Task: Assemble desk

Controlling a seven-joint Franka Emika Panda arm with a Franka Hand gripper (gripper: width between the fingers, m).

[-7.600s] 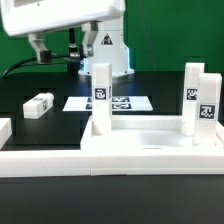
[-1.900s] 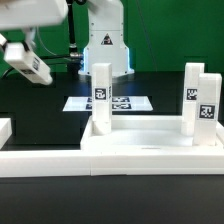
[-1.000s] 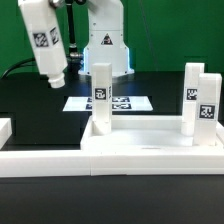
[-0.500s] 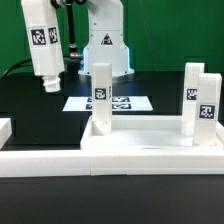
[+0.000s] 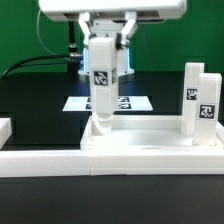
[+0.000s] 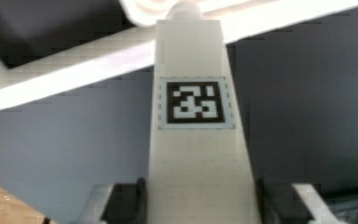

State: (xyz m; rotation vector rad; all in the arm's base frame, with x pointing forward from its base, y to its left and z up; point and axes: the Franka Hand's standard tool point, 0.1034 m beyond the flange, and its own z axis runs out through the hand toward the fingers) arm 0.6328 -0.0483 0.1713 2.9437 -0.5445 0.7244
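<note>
The gripper will release the tagged leg, now held upright at top centre, in the desk top's front corner point(image 5: 97, 135) nearest the short rail piece.
The desk top point(image 5: 150, 142), a white tray with a raised rim, lies at the front of the exterior view. Two tagged white legs stand upright on the exterior view's right. My gripper point(image 5: 107, 42) hangs at top centre, shut on another tagged leg point(image 5: 100, 80) held upright. That held leg overlaps the leg standing in the tray's far left corner, so I cannot tell them apart near the base. In the wrist view the held leg point(image 6: 197, 110) runs between my fingers point(image 6: 130, 200), with the tray rim point(image 6: 51, 75) beyond it.
The marker board point(image 5: 138, 102) lies flat on the black table behind the tray. A long white border rail point(image 5: 40, 162) runs along the front, with a short piece point(image 5: 4, 128) at the exterior view's left. The robot base stands behind the gripper.
The gripper has carried the leg from the exterior view's left to the centre, over the tray's near left corner. The leg stays upright in the grip.
</note>
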